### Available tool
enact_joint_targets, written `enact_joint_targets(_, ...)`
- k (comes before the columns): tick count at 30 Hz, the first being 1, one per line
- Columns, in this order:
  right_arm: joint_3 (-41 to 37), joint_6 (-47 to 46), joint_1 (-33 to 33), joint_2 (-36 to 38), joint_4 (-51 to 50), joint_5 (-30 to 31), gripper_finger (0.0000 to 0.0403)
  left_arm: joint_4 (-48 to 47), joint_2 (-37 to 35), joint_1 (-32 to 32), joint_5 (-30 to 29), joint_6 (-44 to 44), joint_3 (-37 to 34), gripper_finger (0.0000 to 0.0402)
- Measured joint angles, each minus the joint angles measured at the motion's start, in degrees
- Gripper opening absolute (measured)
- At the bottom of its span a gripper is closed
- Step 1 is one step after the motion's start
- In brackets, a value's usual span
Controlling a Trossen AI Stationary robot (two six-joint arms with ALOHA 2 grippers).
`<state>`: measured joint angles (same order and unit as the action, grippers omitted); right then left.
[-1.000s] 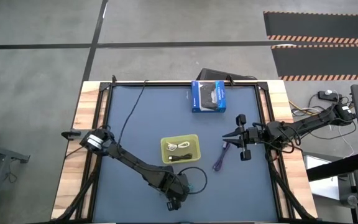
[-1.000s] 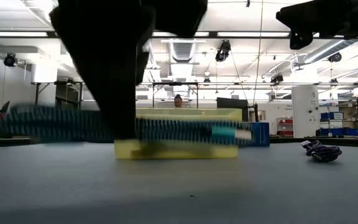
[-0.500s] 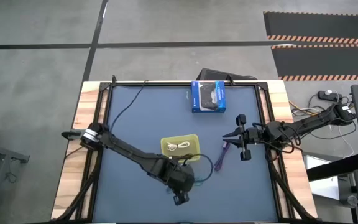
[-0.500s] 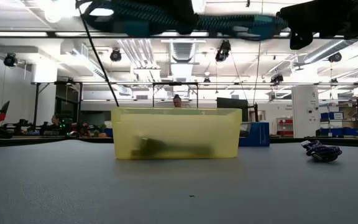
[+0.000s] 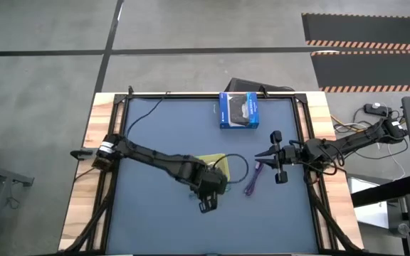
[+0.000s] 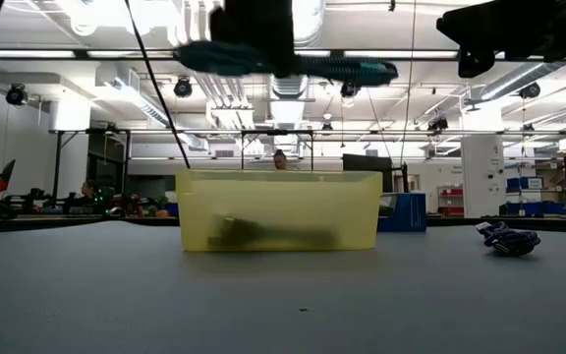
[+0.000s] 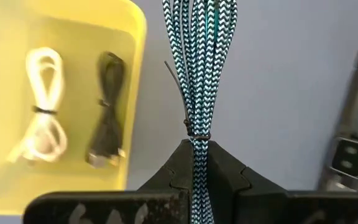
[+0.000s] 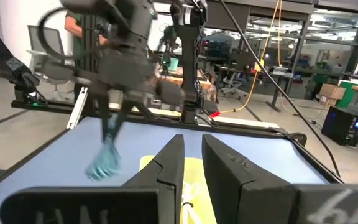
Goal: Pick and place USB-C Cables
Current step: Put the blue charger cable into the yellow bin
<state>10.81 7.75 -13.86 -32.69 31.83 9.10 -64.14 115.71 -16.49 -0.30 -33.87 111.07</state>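
Note:
Next, my left gripper puts the teal cable down on the white cable inside the yellow bin (image 5: 208,168) (image 7: 35,106).
My left gripper (image 5: 208,192) hangs over the yellow bin's (image 5: 216,162) near right corner, shut on the teal cable (image 7: 197,62). In the low view that cable (image 6: 303,67) floats above the bin (image 6: 278,211). A white cable (image 7: 39,115) and a black cable (image 7: 107,115) lie flat inside the bin (image 7: 129,37). The purple cable (image 5: 253,178) rests on the mat right of the bin and shows again in the low view (image 6: 507,238). My right gripper (image 5: 260,154) waits just right of it, raised, its fingers a narrow gap apart (image 8: 193,146). My left gripper pinches the teal cable bundle between its two fingers, near the bundle's middle, just behind the thin tie (image 7: 197,144). The strands run out crossways to the fingers. The bundle is lifted clear and lies roughly level above the bin (image 6: 342,67).
A blue-and-black retail box (image 5: 238,110) sits at the mat's far edge and shows behind the bin (image 6: 411,211). The left arm (image 5: 155,158) slants across the mat's left half. Raised black frame rails (image 5: 301,114) border the mat. A person (image 6: 281,159) stands far behind the table.
My left gripper rose from near the table's near edge and travelled toward the far edge, reaching the bin's near right corner. It stayed shut on the teal cable, which went from table height to lifted clear above the bin's rim. My right arm kept still.

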Motion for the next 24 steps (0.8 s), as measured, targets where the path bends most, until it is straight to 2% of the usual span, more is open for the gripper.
enact_joint_targets(13,0.0,0.4,0.0,0.0,0.0,0.0,0.0047,-1.5,0.1,9.3,-0.4,14.3,-3.0,0.0014)
enact_joint_targets(24,0.0,0.4,0.0,0.0,-0.1,0.0,0.0047,-0.8,0.1,12.4,-3.6,16.7,-8.8,0.0016)
